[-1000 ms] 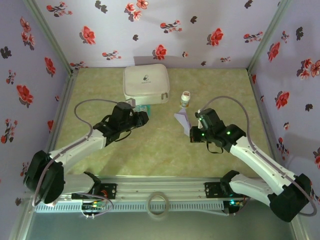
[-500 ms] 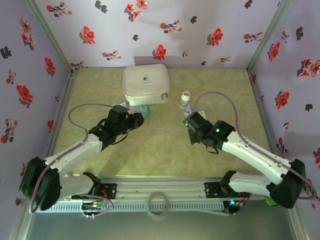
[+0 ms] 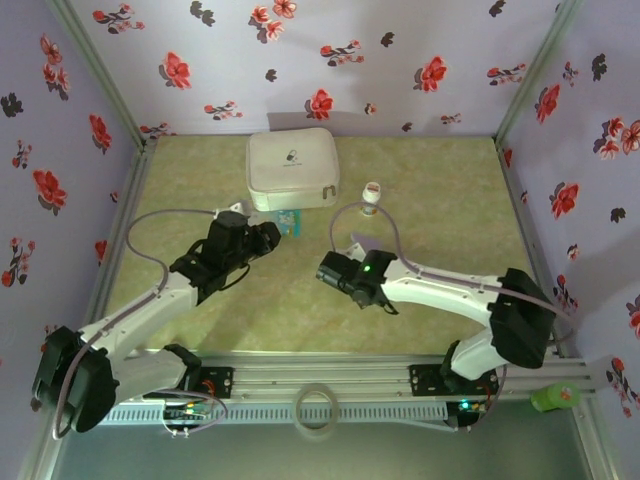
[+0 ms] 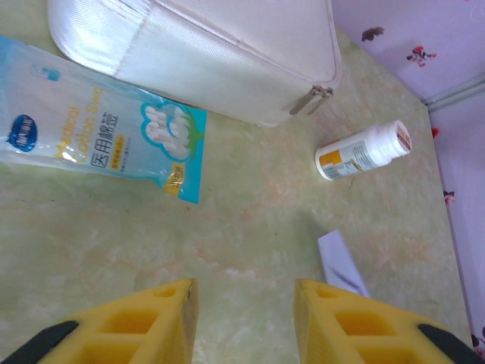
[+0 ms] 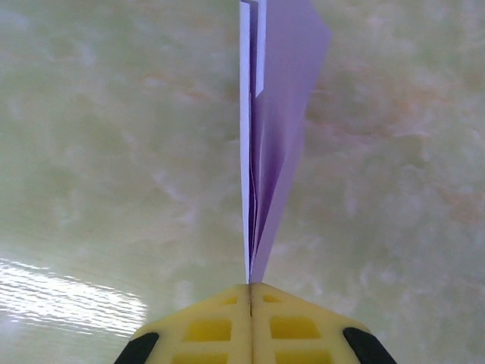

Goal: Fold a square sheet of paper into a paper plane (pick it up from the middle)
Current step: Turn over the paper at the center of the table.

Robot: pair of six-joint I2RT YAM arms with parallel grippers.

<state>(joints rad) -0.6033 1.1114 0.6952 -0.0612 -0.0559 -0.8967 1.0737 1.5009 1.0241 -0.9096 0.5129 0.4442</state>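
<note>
My right gripper will lay the paper plane down, as it pinches the plane at its narrow end, and take it by the middle (image 5: 269,144) before picking it up.
The lavender sheet of paper is loosely folded over. It sticks out edge-on from my right gripper (image 5: 250,287), which is shut on its narrow end and holds it over the green table. From above, the right gripper (image 3: 350,258) sits near the table's middle, with the sheet (image 3: 358,241) just below the bottle. My left gripper (image 4: 244,292) hangs open over bare table with nothing between its fingers. A strip of the sheet (image 4: 339,260) shows beside its right finger. The left gripper (image 3: 270,236) is left of the sheet.
A white zip case (image 3: 292,168) stands at the back centre. A teal-and-white packet (image 3: 288,220) lies flat in front of it. A small white bottle (image 3: 371,197) lies to the case's right. Flowered walls close in three sides.
My right arm has swung left toward the table's middle, carrying the paper sheet. My left gripper has drifted slightly left and stayed open.
</note>
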